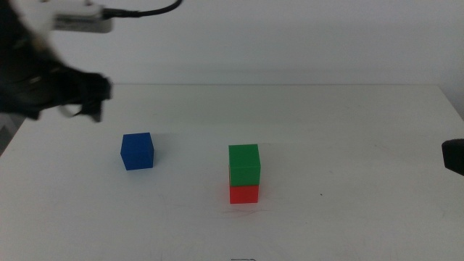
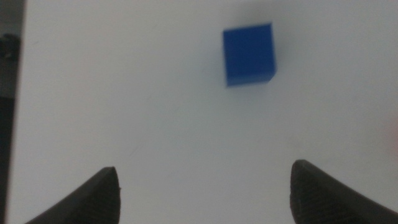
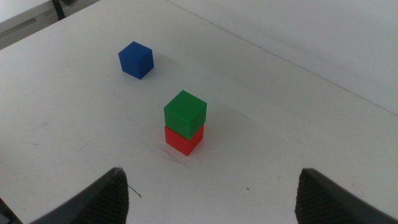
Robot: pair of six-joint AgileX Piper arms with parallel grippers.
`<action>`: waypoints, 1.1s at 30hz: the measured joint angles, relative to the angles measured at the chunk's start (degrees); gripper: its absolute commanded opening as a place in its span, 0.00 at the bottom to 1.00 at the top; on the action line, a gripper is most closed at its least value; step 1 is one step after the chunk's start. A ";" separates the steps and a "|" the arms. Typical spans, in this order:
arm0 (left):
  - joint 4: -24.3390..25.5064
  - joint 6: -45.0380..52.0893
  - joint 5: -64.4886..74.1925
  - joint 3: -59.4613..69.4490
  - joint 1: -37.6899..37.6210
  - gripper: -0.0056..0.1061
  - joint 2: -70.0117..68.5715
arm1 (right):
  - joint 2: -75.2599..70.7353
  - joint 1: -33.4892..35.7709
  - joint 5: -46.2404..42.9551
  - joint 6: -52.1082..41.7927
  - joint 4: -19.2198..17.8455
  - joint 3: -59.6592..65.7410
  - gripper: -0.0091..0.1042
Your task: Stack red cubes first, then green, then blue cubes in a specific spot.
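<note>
The robot's left gripper will grip the upper part of the blue cube (image 1: 137, 143) (image 2: 249, 53) across two opposite sides, since blue comes after green.
The green cube (image 1: 244, 164) sits squarely on top of the red cube (image 1: 244, 193) near the middle of the white table; the right wrist view shows the same pair, green cube (image 3: 185, 112) over red cube (image 3: 182, 140). The blue cube (image 1: 137, 151) stands alone to their left, also seen as blue cube (image 2: 249, 53) and blue cube (image 3: 135, 59). My left gripper (image 1: 88, 101) hovers at the far left, in front of and above the blue cube, jaws wide open and empty (image 2: 202, 190). My right gripper (image 3: 211, 190) is open and empty, back at the right edge (image 1: 453, 155).
The table's far edge (image 1: 290, 85) meets a pale wall. A dark strip past the table's left edge (image 2: 9, 93) shows in the left wrist view. A black cable (image 1: 145, 11) runs above the left arm.
</note>
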 measured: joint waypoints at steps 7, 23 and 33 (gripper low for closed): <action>-4.49 0.54 1.44 -12.20 -0.52 0.89 16.35 | 0.00 0.00 0.00 0.00 0.00 0.00 0.91; -13.21 4.16 2.88 -21.01 5.24 0.89 33.17 | 0.00 0.00 -0.05 0.00 0.00 0.00 0.91; -13.28 4.39 -0.46 -21.02 5.24 0.89 38.71 | 0.00 0.00 -0.05 0.00 0.00 0.00 0.91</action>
